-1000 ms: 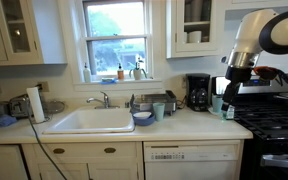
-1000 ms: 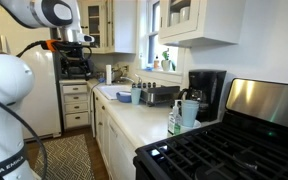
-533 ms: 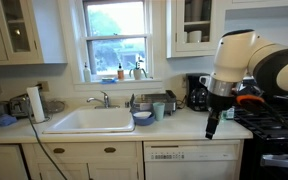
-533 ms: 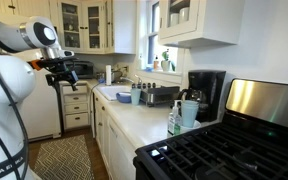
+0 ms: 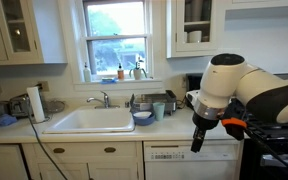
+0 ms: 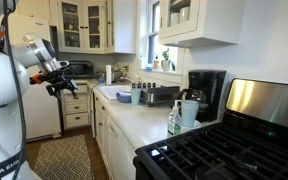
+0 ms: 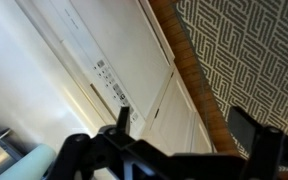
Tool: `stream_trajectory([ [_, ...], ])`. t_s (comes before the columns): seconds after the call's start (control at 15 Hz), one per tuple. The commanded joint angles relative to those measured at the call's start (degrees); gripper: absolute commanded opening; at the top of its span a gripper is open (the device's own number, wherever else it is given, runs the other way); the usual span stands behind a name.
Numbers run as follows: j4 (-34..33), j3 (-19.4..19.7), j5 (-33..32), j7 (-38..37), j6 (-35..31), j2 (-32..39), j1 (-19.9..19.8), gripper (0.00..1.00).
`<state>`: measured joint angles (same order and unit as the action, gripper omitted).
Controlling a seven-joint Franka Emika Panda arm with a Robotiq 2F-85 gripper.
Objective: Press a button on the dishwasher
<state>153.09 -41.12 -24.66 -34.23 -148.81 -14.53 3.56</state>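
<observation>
The sink-side buttons (image 5: 155, 156) (image 7: 131, 114) on the dishwasher's control strip are next, and my gripper should move there and close its fingers, ready to press.
The white dishwasher (image 5: 189, 163) sits under the counter between the sink cabinet and the stove. Its narrow control strip (image 5: 174, 154) carries small dark markings. My gripper (image 5: 195, 141) hangs fingers-down in front of the counter edge, just above the strip, apart from it. In an exterior view my gripper (image 6: 56, 82) is out in the aisle beside the cabinets. In the wrist view the dishwasher front (image 7: 114, 40) and its control strip (image 7: 112, 88) lie below my gripper (image 7: 184, 125). The jaws stand wide apart and empty.
A black gas stove (image 5: 274, 125) stands right of the dishwasher. A coffee maker (image 5: 197, 92), cups and a dish rack (image 5: 154, 103) are on the counter (image 5: 174, 128). The sink (image 5: 89, 120) is to the left. A patterned rug (image 7: 249, 50) covers the floor.
My arm has swung down and away from the stove. My gripper dropped from above the counter to the counter edge, in front of the dishwasher's control strip.
</observation>
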Motion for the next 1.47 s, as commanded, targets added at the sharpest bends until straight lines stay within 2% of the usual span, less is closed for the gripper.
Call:
stream_trajectory([
  [0.0,-6.4,-9.7,-15.8,-15.1,6.8,6.6,-9.5,1.0],
  [0.2,-11.8,-16.3,-25.5,-27.3,19.0,15.0,-13.0,1.0],
  [0.33,-14.5,-18.3,-29.2,-32.4,28.3,21.6,-12.5,1.0],
  [0.4,-15.4,-18.0,-29.8,-33.0,32.1,24.5,-11.4,1.0],
  [0.47,-16.4,-9.9,-28.0,-30.2,34.5,26.8,-2.7,1.0],
  [0.53,-12.5,-8.7,-25.2,-28.7,28.2,17.9,-2.5,1.0],
  [0.67,-14.1,-5.0,-24.8,-28.5,31.1,22.1,1.8,1.0],
  [0.8,-15.0,-3.8,-24.7,-28.4,31.6,24.0,2.9,1.0],
  [1.2,-15.2,-3.6,-24.7,-28.4,31.7,24.3,3.0,1.0],
  [1.27,-15.9,-1.9,-25.4,-29.5,33.1,24.8,4.2,1.0],
  [1.4,-18.9,2.9,-27.9,-30.9,38.2,28.5,9.8,1.0],
])
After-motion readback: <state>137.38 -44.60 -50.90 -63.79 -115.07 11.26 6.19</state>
